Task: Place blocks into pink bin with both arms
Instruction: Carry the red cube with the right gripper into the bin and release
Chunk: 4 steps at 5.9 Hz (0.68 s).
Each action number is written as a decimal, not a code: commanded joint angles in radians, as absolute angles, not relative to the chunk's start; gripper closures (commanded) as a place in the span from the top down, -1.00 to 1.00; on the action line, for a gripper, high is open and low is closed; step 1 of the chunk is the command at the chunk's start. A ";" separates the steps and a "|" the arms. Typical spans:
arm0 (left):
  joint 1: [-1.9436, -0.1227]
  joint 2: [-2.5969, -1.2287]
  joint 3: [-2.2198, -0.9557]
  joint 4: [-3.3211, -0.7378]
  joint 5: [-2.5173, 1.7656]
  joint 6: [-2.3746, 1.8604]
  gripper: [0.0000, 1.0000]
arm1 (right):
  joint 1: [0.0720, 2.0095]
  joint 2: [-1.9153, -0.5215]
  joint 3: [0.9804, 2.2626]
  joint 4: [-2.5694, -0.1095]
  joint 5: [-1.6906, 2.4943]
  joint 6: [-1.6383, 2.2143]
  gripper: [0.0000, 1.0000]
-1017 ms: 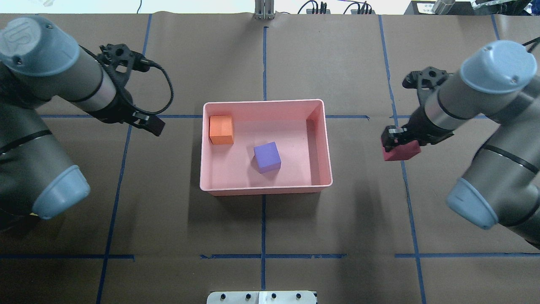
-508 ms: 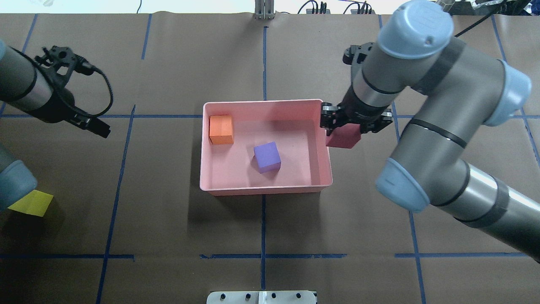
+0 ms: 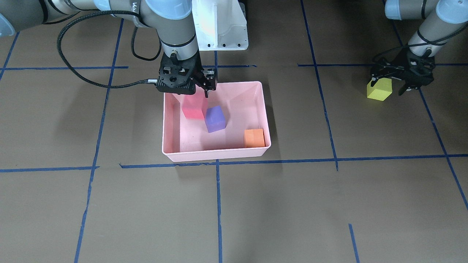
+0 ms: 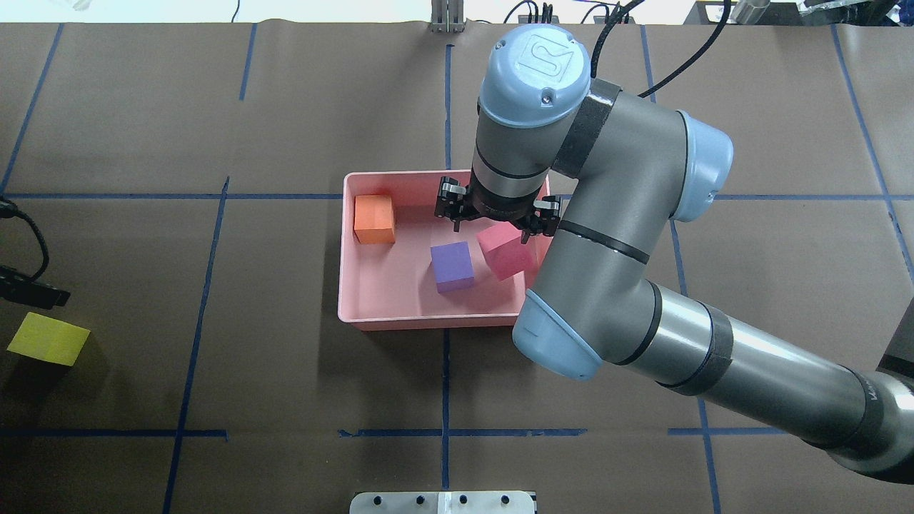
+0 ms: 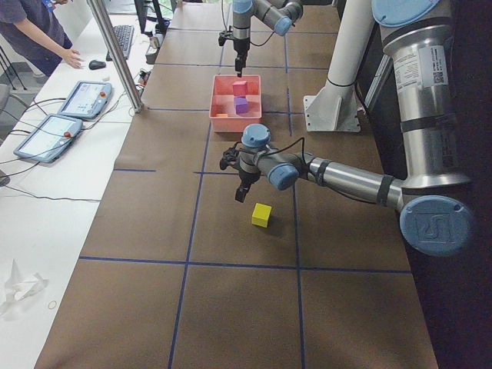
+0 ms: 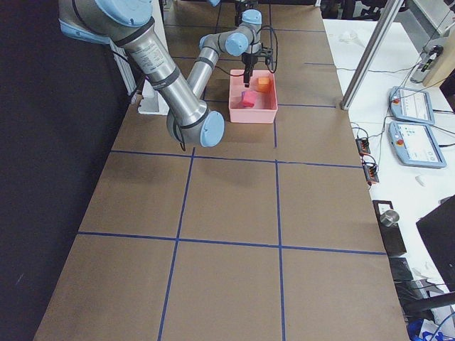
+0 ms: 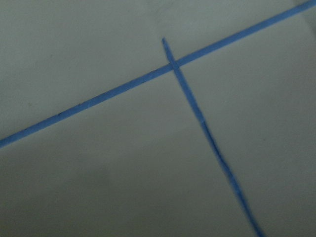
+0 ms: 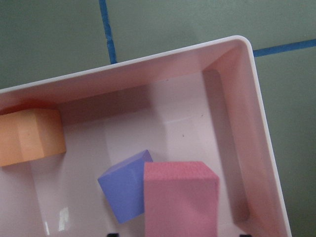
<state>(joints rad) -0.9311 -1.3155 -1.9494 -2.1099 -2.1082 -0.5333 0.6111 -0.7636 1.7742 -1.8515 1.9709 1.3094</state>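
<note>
My left gripper should next close on opposite sides of the yellow-green block [image 3: 380, 86], because that block is still outside the pink bin.
The pink bin [image 4: 400, 175] holds the orange block [image 4: 374, 218] in a corner and the purple block [image 4: 452, 265] in the middle, and the red block [image 4: 505, 251] is still falling in. My right gripper [image 4: 494, 227] hovers open just above the red block, its fingers clear of it; the right wrist view shows the red block [image 8: 180, 197] loose below. The yellow-green block [image 3: 379, 89] sits on the table far to my left. My left gripper [image 3: 389, 82] hangs open above and just beside it, not touching. The left wrist view shows only table.
The white pedestal base [image 3: 219, 25] stands behind the bin. Blue tape lines [image 4: 445, 371] cross the brown table. A white plate [image 4: 443, 503] lies at the near edge. An operators' desk with tablets [image 5: 77, 100] runs along the far side.
My right arm carried the red block from right of the bin to over it and let go. My left arm swung back left to the yellow-green block.
</note>
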 commanded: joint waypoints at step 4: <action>-0.916 -1.272 -1.855 -2.214 -2.109 -0.637 1.00 | 0.609 -0.844 1.844 -1.852 1.968 1.290 1.00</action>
